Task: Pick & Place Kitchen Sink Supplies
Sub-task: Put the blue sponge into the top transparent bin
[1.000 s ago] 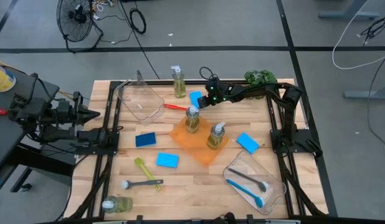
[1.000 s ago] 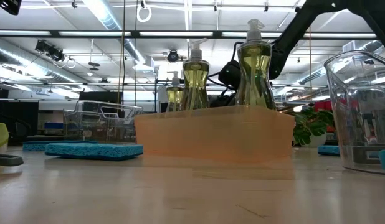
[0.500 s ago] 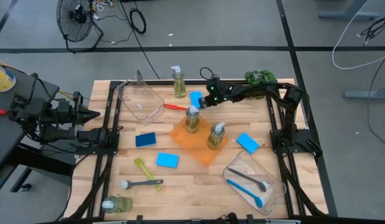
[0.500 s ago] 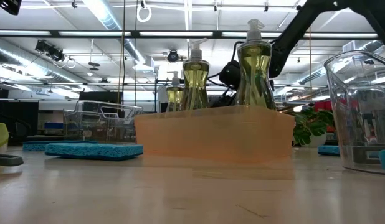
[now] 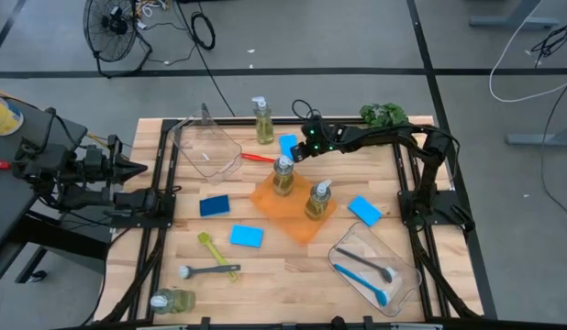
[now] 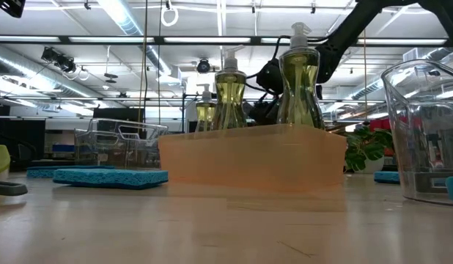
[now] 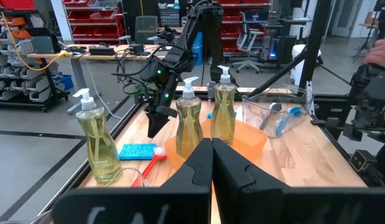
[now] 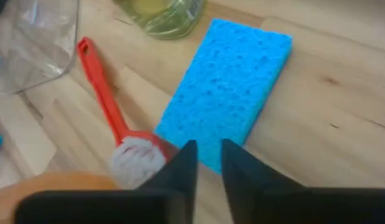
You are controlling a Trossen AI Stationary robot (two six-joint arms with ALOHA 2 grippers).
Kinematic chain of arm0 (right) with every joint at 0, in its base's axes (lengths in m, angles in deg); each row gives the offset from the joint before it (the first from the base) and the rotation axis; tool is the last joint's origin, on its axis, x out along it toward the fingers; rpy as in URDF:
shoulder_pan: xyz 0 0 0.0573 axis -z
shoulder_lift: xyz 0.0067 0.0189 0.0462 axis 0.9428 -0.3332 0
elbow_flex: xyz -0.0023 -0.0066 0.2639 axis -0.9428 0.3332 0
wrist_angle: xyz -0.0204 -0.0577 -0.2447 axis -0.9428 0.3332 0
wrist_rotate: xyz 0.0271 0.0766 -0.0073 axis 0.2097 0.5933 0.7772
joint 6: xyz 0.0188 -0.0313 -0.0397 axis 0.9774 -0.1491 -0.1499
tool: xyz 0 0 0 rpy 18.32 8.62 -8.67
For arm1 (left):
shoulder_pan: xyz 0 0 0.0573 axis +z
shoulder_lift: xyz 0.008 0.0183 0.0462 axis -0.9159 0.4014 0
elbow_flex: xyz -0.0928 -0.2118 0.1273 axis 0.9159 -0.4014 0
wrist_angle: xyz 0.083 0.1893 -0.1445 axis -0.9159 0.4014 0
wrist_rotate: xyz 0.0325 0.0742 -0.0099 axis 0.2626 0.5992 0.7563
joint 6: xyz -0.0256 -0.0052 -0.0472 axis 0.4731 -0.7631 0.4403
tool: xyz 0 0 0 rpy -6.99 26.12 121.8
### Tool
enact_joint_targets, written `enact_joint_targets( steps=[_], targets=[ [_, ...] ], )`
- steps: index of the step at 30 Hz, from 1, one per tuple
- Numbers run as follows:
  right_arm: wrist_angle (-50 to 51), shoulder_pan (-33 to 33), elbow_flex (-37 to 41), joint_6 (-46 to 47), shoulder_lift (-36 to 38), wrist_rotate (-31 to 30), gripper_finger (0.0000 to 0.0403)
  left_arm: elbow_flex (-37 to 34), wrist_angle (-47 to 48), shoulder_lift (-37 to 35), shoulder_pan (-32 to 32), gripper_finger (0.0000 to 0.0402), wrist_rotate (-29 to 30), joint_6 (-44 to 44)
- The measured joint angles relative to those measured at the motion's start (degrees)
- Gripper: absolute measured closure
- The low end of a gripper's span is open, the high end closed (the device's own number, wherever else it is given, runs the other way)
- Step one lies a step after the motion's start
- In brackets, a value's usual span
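The fingers of my right gripper are almost closed above the end of the flat blue sponge, so I should open them and grab the sponge by its long edge (image 8: pixel 260 107).
A blue sponge (image 5: pixel 288 144) (image 8: pixel 227 87) lies flat on the wood near the table's far edge. Beside it lies a red brush (image 5: pixel 256 157) (image 8: pixel 105 99). My right gripper (image 5: pixel 300 152) (image 8: pixel 207 149) slants down just over the sponge's end nearest the brush head; its fingers are a narrow gap apart with nothing between them. Two soap bottles (image 5: pixel 283 174) (image 5: pixel 318 199) stand upright in an orange tray (image 5: pixel 297 220). A third bottle (image 5: pixel 261 119) stands at the far edge, and another (image 5: pixel 172 300) stands upright at the near left. My left gripper (image 7: pixel 211 152) is shut, level, off the table's left side.
Loose on the wood lie three more blue sponges (image 5: pixel 214 206) (image 5: pixel 247 236) (image 5: pixel 364 210), a yellow-green brush (image 5: pixel 215 252) and a grey brush (image 5: pixel 205 270). A clear bin (image 5: pixel 205 147) stands far left. Another bin (image 5: pixel 398 266), near right, holds brushes. A leafy plant (image 5: pixel 383 115) sits far right.
My right gripper has risen a little over the blue sponge, and the arm's elbow has swung slightly toward the table's right edge. The sponge and the red brush lie where they were.
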Motion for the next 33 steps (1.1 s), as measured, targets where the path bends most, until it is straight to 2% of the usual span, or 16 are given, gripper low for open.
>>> enact_joint_targets(
  steps=[4, 8, 13, 17, 27, 33],
  targets=[
    [0.0, -0.1, 0.0, 0.1, 0.0, -3.7, 0.0236, 0.0, 0.0, 0.0, 0.0, 0.0399, 0.0, 0.0],
    [-0.9, -0.1, 0.0, 0.5, 0.0, -3.4, 0.0171, 0.0, 0.0, 0.0, 0.0, 0.0399, 0.0, 0.0],
    [-3.4, -0.3, 0.0, 1.5, -1.8, -2.5, 0.0129, 0.0, 0.0, 0.0, 0.0, 0.0399, 0.0, 0.0],
    [-3.5, -0.3, 0.0, 1.0, -2.5, -4.3, 0.0126, 0.0, 0.0, 0.0, 0.0, 0.0399, 0.0, 0.0],
    [-4.0, -0.3, 0.0, 1.6, -5.2, -3.8, 0.0151, 0.0, 0.0, 0.0, 0.0, 0.0399, 0.0, 0.0],
    [-4.2, -0.3, 0.0, 1.7, -5.2, -3.8, 0.0188, 0.0, 0.0, 0.0, 0.0, 0.0399, 0.0, 0.0]
  ],
)
